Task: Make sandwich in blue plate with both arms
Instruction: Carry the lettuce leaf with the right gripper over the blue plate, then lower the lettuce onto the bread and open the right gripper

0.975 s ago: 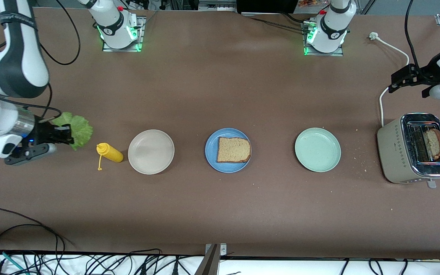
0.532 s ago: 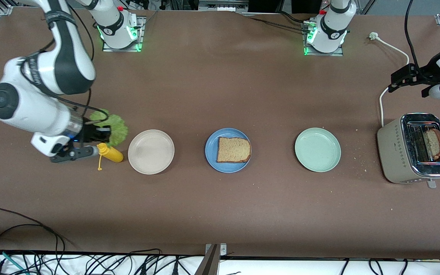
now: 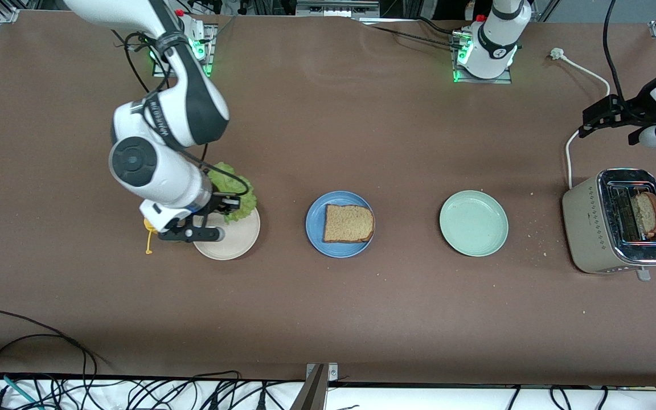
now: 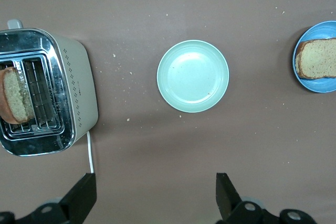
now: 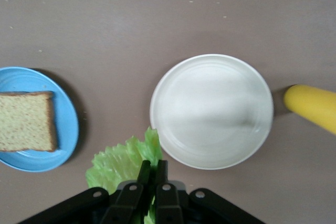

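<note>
The robot's right gripper will release the green lettuce leaf on top of the brown bread slice on the blue plate point(image 3: 354, 214) point(image 5: 9, 135).
One brown bread slice point(image 3: 349, 223) lies on the blue plate point(image 3: 314, 222) at the table's middle. My right gripper point(image 3: 226, 203) is shut on a ruffled green lettuce leaf point(image 3: 234, 188), held in the air over the edge of the beige-white plate point(image 3: 240, 239). In the right wrist view the gripper point(image 5: 154, 167) pinches the lettuce point(image 5: 118, 162) between the beige-white plate point(image 5: 211, 111) and the blue plate point(image 5: 65, 124) with its bread point(image 5: 26, 121). My left gripper point(image 3: 590, 122) waits open and empty above the table by the toaster; its wrist view shows the gripper point(image 4: 155, 182) spread wide.
A toaster point(image 3: 618, 222) with a bread slice point(image 3: 650, 213) in one slot stands at the left arm's end. A pale green plate point(image 3: 474, 223) sits between it and the blue plate. The yellow squeeze bottle point(image 5: 312, 106) lies beside the beige-white plate, under my right arm.
My right arm has swung with the lettuce from the right arm's end of the table, past the yellow bottle, to over the beige-white plate. The left arm has not moved.
</note>
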Robot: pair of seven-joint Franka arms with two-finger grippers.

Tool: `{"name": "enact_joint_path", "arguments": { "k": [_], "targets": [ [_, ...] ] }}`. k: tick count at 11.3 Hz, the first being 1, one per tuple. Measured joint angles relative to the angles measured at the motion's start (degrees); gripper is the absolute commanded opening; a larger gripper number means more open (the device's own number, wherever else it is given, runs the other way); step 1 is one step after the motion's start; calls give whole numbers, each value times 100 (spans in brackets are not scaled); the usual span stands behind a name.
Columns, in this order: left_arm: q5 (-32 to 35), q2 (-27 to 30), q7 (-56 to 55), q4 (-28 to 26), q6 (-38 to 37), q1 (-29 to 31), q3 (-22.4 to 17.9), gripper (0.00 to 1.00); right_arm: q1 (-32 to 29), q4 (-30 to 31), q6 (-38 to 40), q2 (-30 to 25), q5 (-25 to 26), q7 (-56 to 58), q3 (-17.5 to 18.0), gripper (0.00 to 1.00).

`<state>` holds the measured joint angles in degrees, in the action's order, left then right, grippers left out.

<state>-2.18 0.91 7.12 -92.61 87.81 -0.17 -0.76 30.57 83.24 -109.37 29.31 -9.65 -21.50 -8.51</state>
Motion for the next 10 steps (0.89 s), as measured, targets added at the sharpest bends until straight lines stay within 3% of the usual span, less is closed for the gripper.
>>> {"name": "enact_joint_path", "arguments": {
  "k": [4,10],
  "targets": [
    [0,0,0,1,-1,0,0,100,742,-723,-25,620,-21,-1697,-78,0],
    [0,0,0,1,-4,-1,4,100,1304,-1826,-283,1654,-260,-3715,-80,0]
  ]
}}
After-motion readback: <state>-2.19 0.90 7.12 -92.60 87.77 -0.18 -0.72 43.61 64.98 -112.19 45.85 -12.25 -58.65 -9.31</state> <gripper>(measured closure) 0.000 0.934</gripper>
